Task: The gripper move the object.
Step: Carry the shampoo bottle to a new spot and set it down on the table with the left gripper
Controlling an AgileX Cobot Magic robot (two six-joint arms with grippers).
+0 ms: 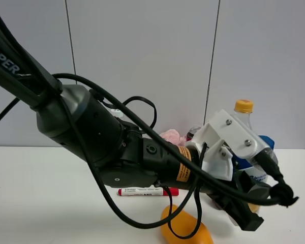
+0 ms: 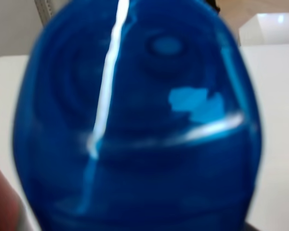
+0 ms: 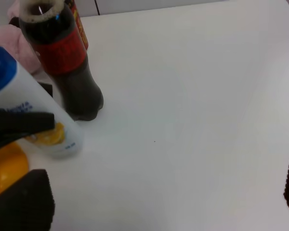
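My left gripper is to set the white shampoo bottle free on the bare table (image 1: 225,238) close beside the orange object.
The white shampoo bottle (image 1: 255,175) with a blue cap is held tilted at the right, mostly hidden behind my left gripper (image 1: 242,212). In the right wrist view the bottle (image 3: 43,113) is tilted in the left gripper's grasp, with a black finger (image 3: 19,126) of the left gripper pressed across its label above the citrus picture. The left wrist view is filled by the blurred blue cap (image 2: 135,120). My right gripper (image 3: 159,202) is open wide and empty over bare table, to the right of the bottle.
A dark cola bottle (image 3: 70,72) stands close behind the shampoo bottle. A clear bottle with a yellow cap (image 1: 243,108) stands at the back right. An orange object (image 1: 185,229) and a red marker (image 1: 147,191) lie in front. A pink thing (image 1: 170,136) sits behind.
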